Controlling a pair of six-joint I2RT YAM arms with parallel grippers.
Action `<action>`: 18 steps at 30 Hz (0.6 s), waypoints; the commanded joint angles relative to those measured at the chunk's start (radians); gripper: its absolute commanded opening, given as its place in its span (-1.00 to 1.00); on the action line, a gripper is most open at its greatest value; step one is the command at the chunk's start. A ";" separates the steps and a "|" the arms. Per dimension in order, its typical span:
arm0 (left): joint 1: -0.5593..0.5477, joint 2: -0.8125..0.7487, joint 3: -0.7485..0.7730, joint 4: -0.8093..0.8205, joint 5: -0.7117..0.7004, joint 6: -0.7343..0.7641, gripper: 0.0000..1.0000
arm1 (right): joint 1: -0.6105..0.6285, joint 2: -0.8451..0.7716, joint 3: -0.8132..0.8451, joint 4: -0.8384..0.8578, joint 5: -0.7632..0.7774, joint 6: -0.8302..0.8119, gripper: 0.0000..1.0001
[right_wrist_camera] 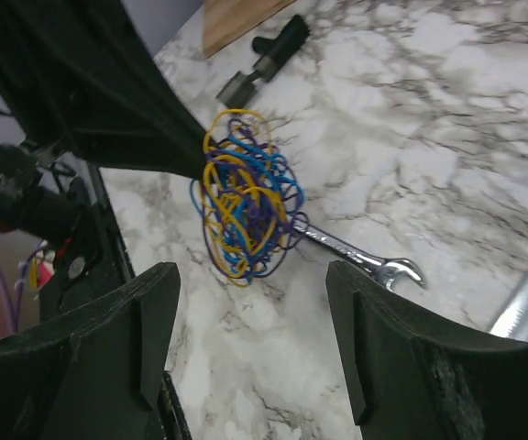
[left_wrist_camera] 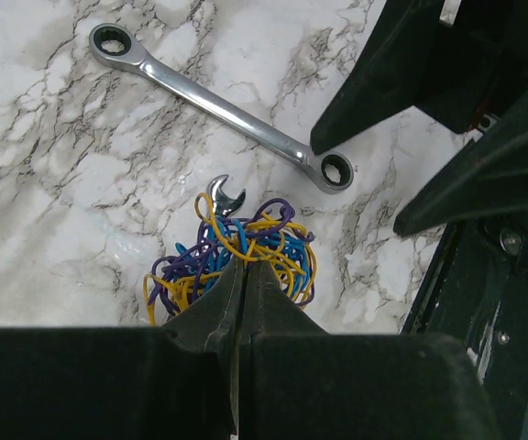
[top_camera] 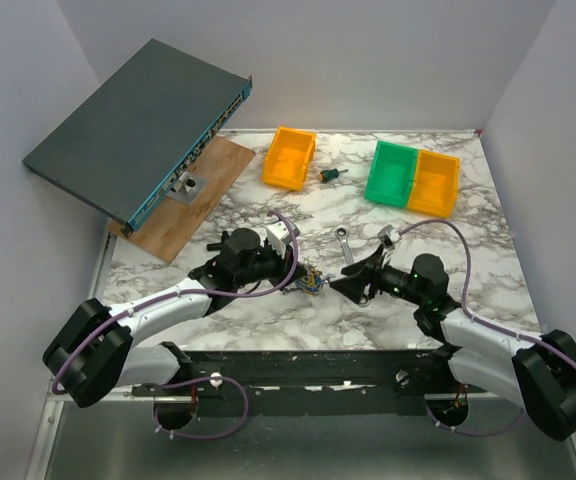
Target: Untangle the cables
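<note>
I should pinch the cable loops (left_wrist_camera: pixel 302 261) facing my right gripper with that gripper before my left gripper takes new pieces of the cables, as they hang bunched from my left gripper's fingers.
The cables (left_wrist_camera: pixel 204 266) are a small tangle of blue, yellow and purple wires held up above the marble table (top_camera: pixel 268 215), between my two grippers (top_camera: pixel 311 283). My left gripper (left_wrist_camera: pixel 243 266) is shut, its tips pinching strands at the near edge of the tangle. In the right wrist view the cables (right_wrist_camera: pixel 246 206) hang off the left gripper's dark tip (right_wrist_camera: pixel 168 156). My right gripper (right_wrist_camera: pixel 255 344) is open a little short of the tangle, with only bare marble between its fingers (right_wrist_camera: pixel 149 339). A small silver wrench (right_wrist_camera: pixel 365 261) lies partly under the tangle.
A long ratchet wrench (left_wrist_camera: pixel 218 105) lies just beyond the tangle. At the back are an orange bin (top_camera: pixel 290 157), a green bin (top_camera: pixel 393 172), a second orange bin (top_camera: pixel 435 183) and a screwdriver (top_camera: pixel 333 175). A network switch (top_camera: pixel 138 125) leans over a wooden board (top_camera: pixel 183 195).
</note>
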 commanded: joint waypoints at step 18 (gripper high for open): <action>0.008 -0.060 -0.061 0.192 0.198 -0.019 -0.93 | 0.163 0.097 0.127 -0.062 0.114 -0.129 -0.91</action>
